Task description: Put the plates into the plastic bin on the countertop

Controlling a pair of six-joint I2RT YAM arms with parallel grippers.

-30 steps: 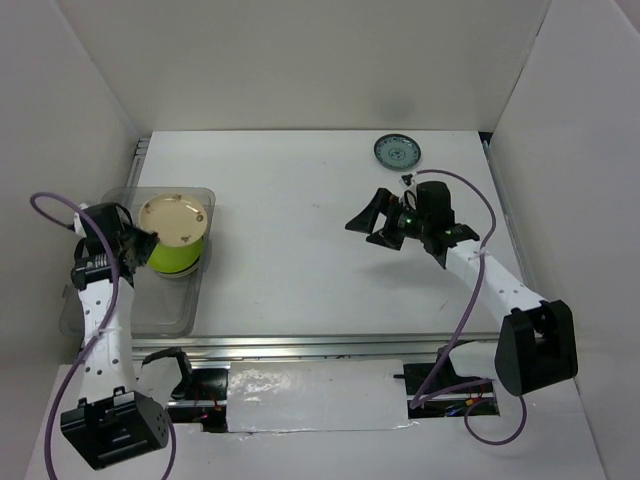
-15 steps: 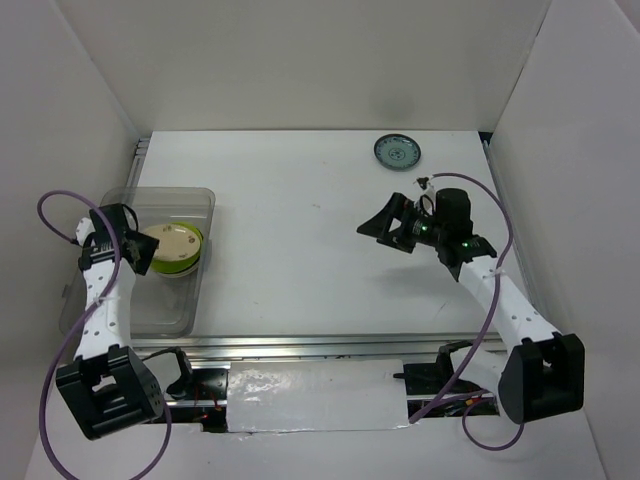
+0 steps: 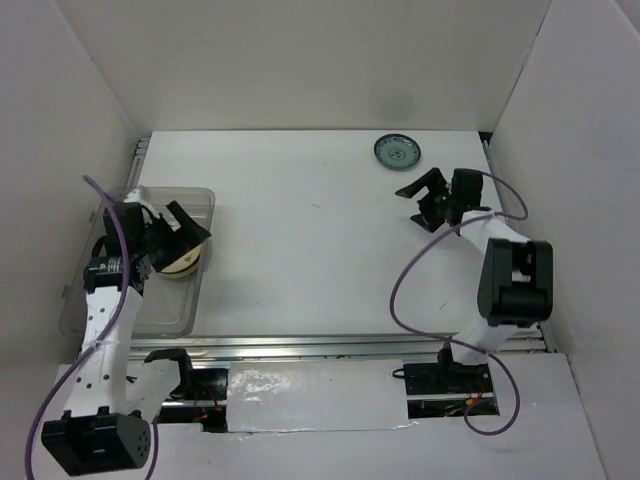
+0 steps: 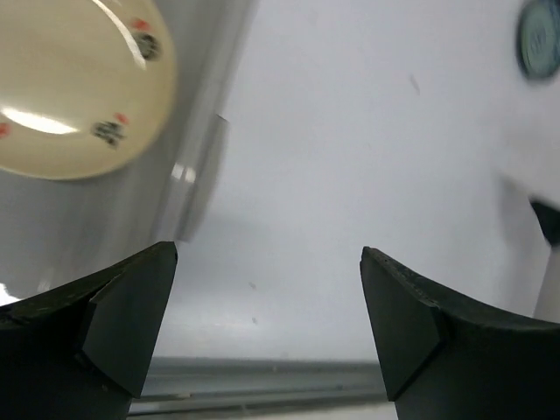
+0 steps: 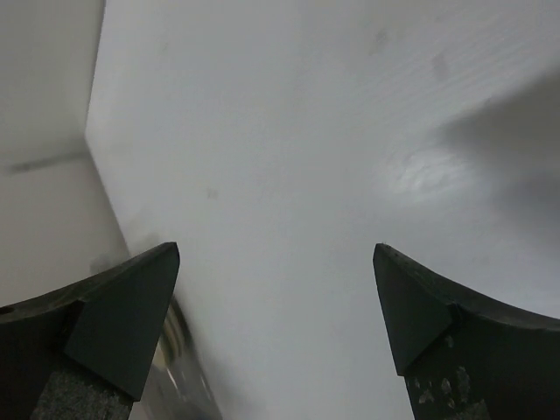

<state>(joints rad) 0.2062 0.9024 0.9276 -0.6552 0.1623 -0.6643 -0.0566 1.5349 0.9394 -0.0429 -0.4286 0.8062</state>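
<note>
Next, I close my right gripper on the rim of the teal-blue plate [image 3: 414,163], on its nearest side.
A cream plate [image 3: 182,264] with dark marks lies in the clear plastic bin [image 3: 204,196] at the left of the countertop [image 3: 300,240]. It is half hidden under my left gripper [image 3: 180,240], which hangs open and empty above it. The left wrist view shows the cream plate [image 4: 70,87] at the upper left, the bin's wall [image 4: 201,166], and my left gripper [image 4: 269,254] with nothing between its jaws. A teal-blue plate [image 3: 397,152] lies at the back right. My right gripper [image 3: 415,205] stands open just in front of it. In its wrist view the right gripper [image 5: 276,249] frames bare tabletop.
White walls close in the table on three sides. A metal rail [image 3: 330,345] runs along the front edge. A blurred curved edge [image 5: 171,367] shows under the right gripper's left finger; I cannot tell what it is. The teal-blue plate [image 4: 538,39] shows small in the left wrist view.
My left gripper lowered the cream plate into the bin, let go and opened. My right arm swung back and to the right, toward the teal-blue plate.
</note>
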